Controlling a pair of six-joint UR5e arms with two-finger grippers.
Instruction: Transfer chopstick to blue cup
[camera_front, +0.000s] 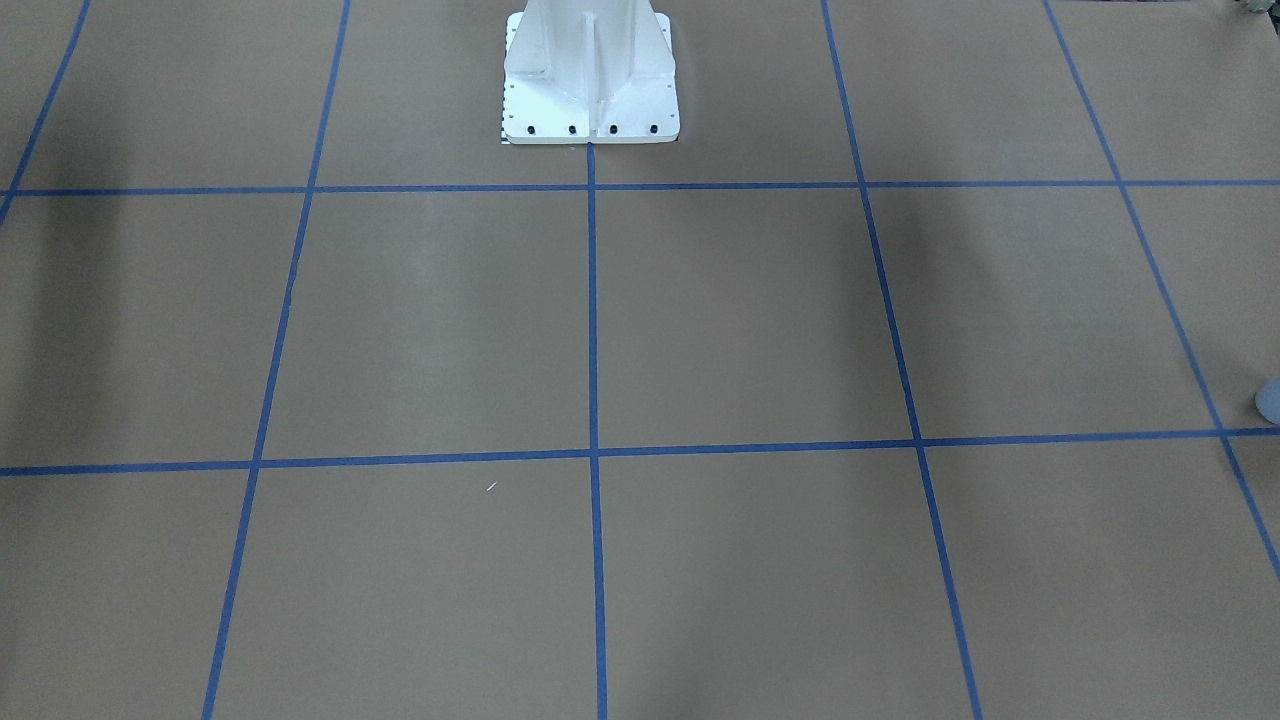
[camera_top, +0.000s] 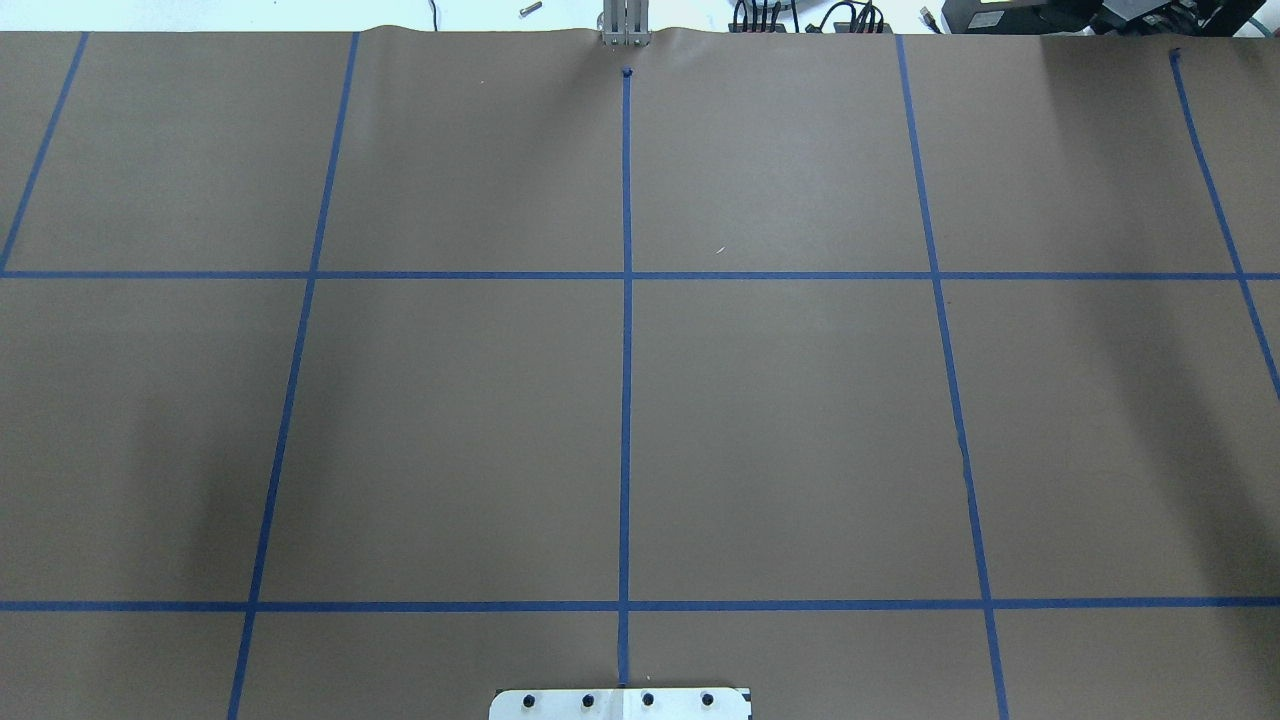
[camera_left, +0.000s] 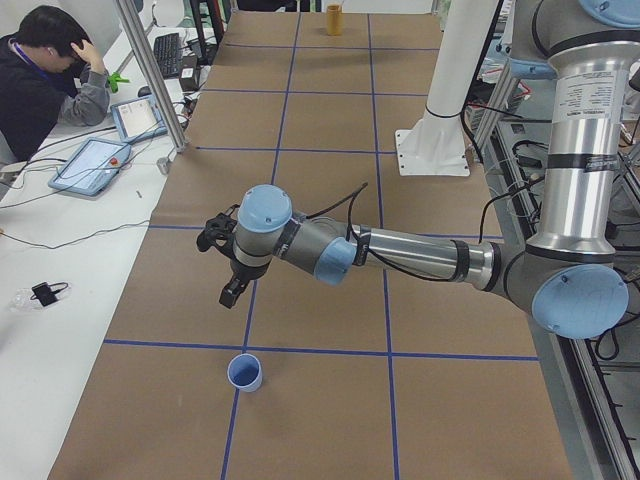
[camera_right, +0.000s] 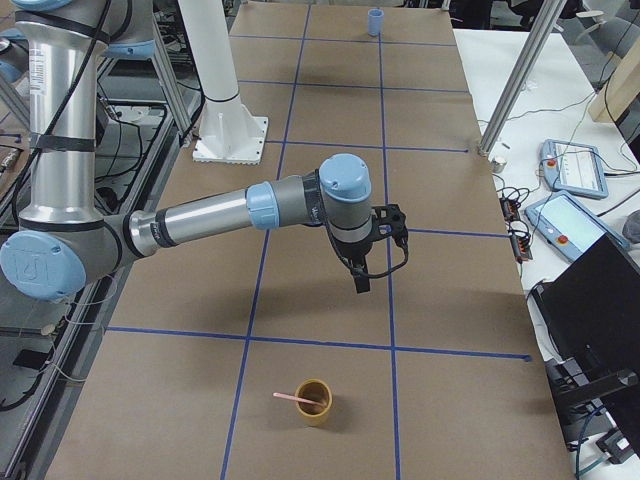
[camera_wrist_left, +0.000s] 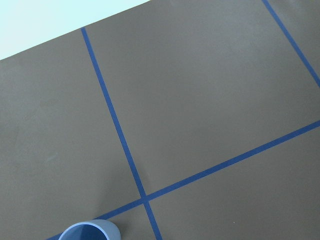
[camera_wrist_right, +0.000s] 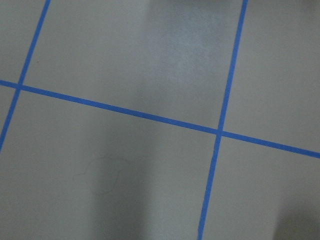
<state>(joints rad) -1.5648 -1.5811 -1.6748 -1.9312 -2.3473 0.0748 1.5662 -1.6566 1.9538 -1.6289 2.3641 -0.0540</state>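
Note:
I need to next send my left gripper over to the blue cup on the blue tape line, where it should take hold of the blue cup's side (camera_front: 1270, 402) (camera_wrist_left: 114, 230).
The pale-pink chopstick (camera_right: 293, 398) leans in a tan cup (camera_right: 314, 401) near the table's end on my right. The blue cup (camera_left: 244, 372) stands at the opposite end, on a blue tape line. It also shows as a rim at the bottom of the left wrist view (camera_wrist_left: 91, 231) and as a sliver (camera_front: 1270, 400). My left gripper (camera_left: 228, 290) hangs above the table a little short of the blue cup. Over the table, a little short of the tan cup, hovers my right gripper (camera_right: 361, 282). Both grippers show only in the side views, so I cannot tell their state.
A white pedestal (camera_front: 590, 80) is bolted at the table's back middle. A person (camera_left: 40, 80) sits at a side desk with tablets (camera_left: 90, 165). Metal poles (camera_left: 150, 75) stand at the table's edge. More tablets (camera_right: 575, 165) lie on that desk.

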